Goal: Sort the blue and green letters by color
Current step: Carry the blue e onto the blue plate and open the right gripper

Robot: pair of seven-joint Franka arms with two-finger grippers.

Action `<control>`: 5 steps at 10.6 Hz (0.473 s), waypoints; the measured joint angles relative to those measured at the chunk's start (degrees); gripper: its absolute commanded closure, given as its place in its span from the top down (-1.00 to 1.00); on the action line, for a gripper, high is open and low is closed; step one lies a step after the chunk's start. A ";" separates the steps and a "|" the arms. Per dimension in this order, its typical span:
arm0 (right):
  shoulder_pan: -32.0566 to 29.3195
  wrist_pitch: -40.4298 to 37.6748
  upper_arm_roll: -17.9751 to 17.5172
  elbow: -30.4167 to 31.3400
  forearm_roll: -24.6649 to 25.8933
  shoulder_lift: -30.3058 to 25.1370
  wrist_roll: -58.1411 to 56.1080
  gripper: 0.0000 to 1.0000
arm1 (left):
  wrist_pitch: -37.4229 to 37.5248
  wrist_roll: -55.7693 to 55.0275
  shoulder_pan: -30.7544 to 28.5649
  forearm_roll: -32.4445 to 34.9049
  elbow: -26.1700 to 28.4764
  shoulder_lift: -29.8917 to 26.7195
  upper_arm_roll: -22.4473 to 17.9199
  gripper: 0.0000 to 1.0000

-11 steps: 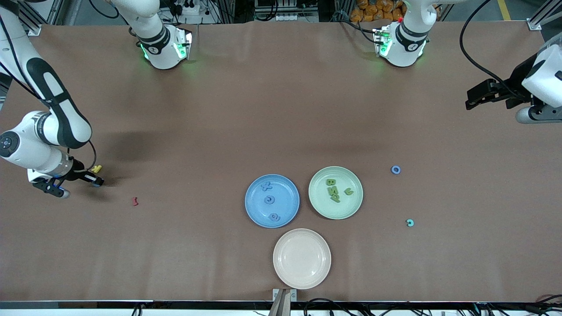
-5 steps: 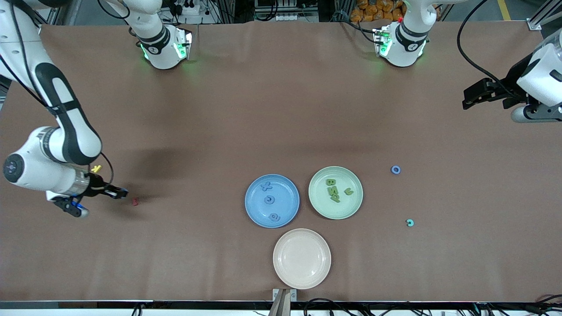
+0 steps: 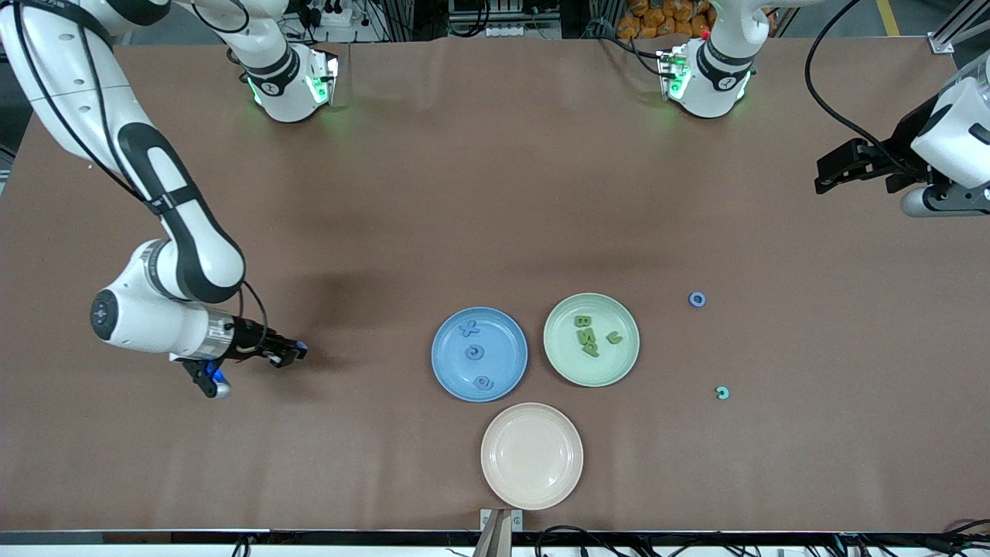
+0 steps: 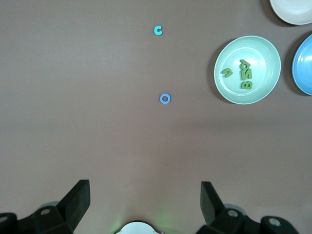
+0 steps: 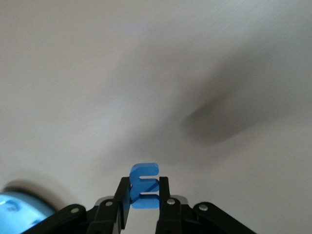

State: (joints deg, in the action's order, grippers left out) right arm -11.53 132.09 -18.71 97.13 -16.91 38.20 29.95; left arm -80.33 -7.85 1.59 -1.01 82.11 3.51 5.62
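The robot's right gripper should release the blue letter on the blue plate's bare side [image 3: 512, 354] closest to the green plate.
My right gripper [image 3: 298, 353] is shut on a blue letter [image 5: 144, 185], which stands upright between its fingers. It hangs over bare table toward the right arm's end from the blue plate [image 3: 442, 363]. That plate holds three blue letters [image 3: 474, 353]. Beside it, the green plate [image 3: 628, 362] holds several green letters [image 3: 585, 334], which also show in the left wrist view as green letters [image 4: 245, 78]. A loose blue ring-shaped letter [image 3: 698, 299] lies toward the left arm's end. My left gripper [image 3: 824, 176] waits open and empty near that end.
An empty cream plate [image 3: 532, 455] sits nearer the camera than the two coloured plates. A small teal letter C [image 3: 722, 393] lies nearer the camera than the blue ring. Both arm bases stand along the table's back edge.
My right arm has carried the blue letter across the table toward the blue plate. The left gripper has barely shifted.
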 measured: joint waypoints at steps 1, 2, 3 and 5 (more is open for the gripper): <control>2.60 0.00 -0.07 -1.14 -2.06 0.00 3.95 -1.00 | -0.52 0.02 0.00 0.00 0.02 0.03 0.00 1.00; 5.60 1.19 -0.14 -2.15 -4.55 0.00 8.10 -1.00 | -0.91 0.07 0.03 0.00 0.03 0.05 0.02 1.00; 8.98 4.52 -0.15 -2.47 -7.57 0.07 11.88 -1.00 | -1.17 0.09 0.08 0.00 0.04 0.06 0.03 1.00; 15.67 11.42 -0.10 -3.04 -11.12 1.18 18.56 -1.00 | -1.33 0.11 0.12 0.00 0.06 0.07 0.06 1.00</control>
State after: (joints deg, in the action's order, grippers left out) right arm 4.14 143.51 -18.81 94.09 -28.03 39.38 48.52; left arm -81.66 -7.75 1.71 -1.01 82.17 3.58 5.68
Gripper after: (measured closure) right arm 0.722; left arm 0.000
